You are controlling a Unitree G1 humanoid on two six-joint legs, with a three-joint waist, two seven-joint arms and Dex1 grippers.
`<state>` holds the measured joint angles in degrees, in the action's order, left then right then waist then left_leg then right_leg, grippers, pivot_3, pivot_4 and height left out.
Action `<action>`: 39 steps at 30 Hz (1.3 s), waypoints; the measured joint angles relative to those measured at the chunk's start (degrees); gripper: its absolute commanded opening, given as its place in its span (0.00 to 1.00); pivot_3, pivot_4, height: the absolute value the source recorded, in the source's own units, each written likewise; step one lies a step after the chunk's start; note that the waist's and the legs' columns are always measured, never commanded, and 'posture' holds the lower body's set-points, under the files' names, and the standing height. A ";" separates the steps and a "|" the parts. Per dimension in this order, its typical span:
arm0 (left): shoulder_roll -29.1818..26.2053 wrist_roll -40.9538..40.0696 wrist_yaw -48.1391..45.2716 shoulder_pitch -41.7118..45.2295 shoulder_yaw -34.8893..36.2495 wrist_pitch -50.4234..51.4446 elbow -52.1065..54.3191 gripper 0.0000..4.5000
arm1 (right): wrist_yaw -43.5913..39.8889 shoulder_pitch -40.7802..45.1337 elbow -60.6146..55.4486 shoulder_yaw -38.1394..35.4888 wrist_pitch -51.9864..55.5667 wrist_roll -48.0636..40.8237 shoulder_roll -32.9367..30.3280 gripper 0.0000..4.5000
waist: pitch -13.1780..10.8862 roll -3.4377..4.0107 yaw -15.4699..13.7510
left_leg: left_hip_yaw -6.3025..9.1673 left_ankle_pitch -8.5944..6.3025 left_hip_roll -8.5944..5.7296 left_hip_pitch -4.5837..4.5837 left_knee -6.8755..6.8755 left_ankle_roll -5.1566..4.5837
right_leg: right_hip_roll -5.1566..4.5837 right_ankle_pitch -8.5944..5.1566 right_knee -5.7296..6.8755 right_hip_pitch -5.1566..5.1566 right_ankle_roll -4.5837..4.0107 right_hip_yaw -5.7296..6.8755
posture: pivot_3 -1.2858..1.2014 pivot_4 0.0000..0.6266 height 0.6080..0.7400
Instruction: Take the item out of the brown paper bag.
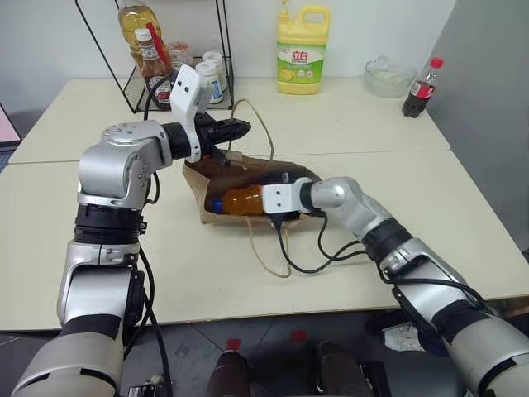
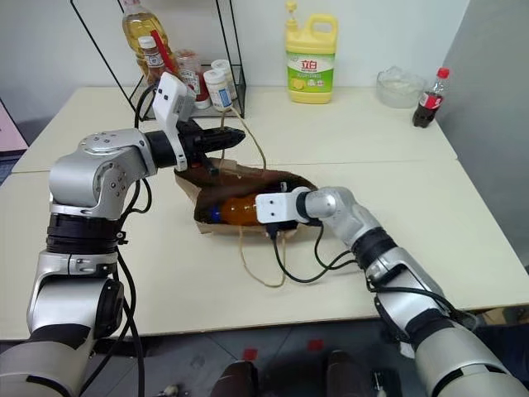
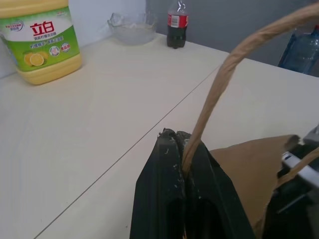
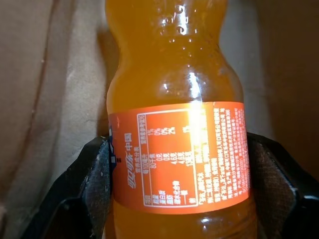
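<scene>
I should use my right gripper to lay the orange drink bottle down on the near side of the table seam (image 1: 379, 193), below the glass bowl.
The brown paper bag (image 1: 248, 169) stands upright mid-table with its mouth held open. My left gripper (image 1: 240, 128) is above the bag, shut on one thin paper handle (image 3: 224, 79) and holding it up. The item, a small orange drink bottle (image 1: 240, 200) with a blue cap, lies inside the bag's mouth. My right gripper (image 4: 179, 164) reaches into the bag. Its black fingers (image 4: 94, 189) press against both sides of the bottle's label. The bag's other handle (image 1: 264, 248) hangs loose.
At the back of the table stand a yellow detergent jug (image 1: 302, 50), a glass bowl (image 1: 388, 76) and a dark cola bottle (image 1: 421, 87). A black wire rack (image 1: 165, 58) with bottles stands at the back left. A black cable (image 1: 306, 256) loops beside the bag.
</scene>
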<state>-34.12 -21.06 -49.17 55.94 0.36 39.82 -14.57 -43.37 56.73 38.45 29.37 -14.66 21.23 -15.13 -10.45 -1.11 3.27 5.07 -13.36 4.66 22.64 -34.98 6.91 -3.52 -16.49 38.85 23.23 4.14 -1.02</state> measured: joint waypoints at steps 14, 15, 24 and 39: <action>1.81 3.51 1.70 1.22 -0.05 -2.97 -5.48 0.00 | -6.37 -6.43 -23.01 -8.76 -0.83 -15.65 -2.43 0.74 | -0.01 0.00 0.01 | -0.01 0.00 0.00 0.02 -0.01 0.01 | 0.00 0.00 0.00 0.01 0.00 0.00 | 0.52 0.24 1.00; 1.86 3.59 1.77 1.27 -0.07 -2.97 -5.63 0.00 | -6.60 -6.70 -24.08 -9.31 -0.85 -16.61 -2.48 0.74 | -0.01 0.00 0.01 | 0.00 0.00 0.00 0.02 -0.01 0.00 | 0.00 0.00 0.00 0.01 0.00 0.00 | 0.52 0.24 1.00; 1.92 4.46 1.88 1.72 -0.08 -3.05 -6.30 0.00 | -7.84 -10.90 -34.72 -14.55 4.83 -24.84 -5.46 0.74 | -0.01 0.00 -0.02 | -0.01 0.00 0.00 0.02 -0.01 0.00 | 0.00 0.00 0.00 0.01 0.00 0.00 | 0.52 0.24 1.00; 1.90 4.47 1.66 1.41 -0.07 -3.05 -6.05 0.00 | 6.65 -13.89 -34.86 -27.84 34.08 -22.21 -19.31 0.74 | -0.01 0.00 -0.57 | -0.02 -0.01 -0.03 0.08 -0.02 -0.01 | -0.01 0.00 -0.05 0.01 0.00 -0.01 | 0.52 0.24 1.00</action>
<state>-32.22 -16.60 -47.51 57.34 0.29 36.77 -20.62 -36.72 42.83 3.59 1.53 19.42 -0.98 -34.43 -10.46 -1.11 2.70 5.05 -13.36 4.64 22.72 -35.00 6.90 -3.52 -16.49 38.80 23.24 4.14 -1.04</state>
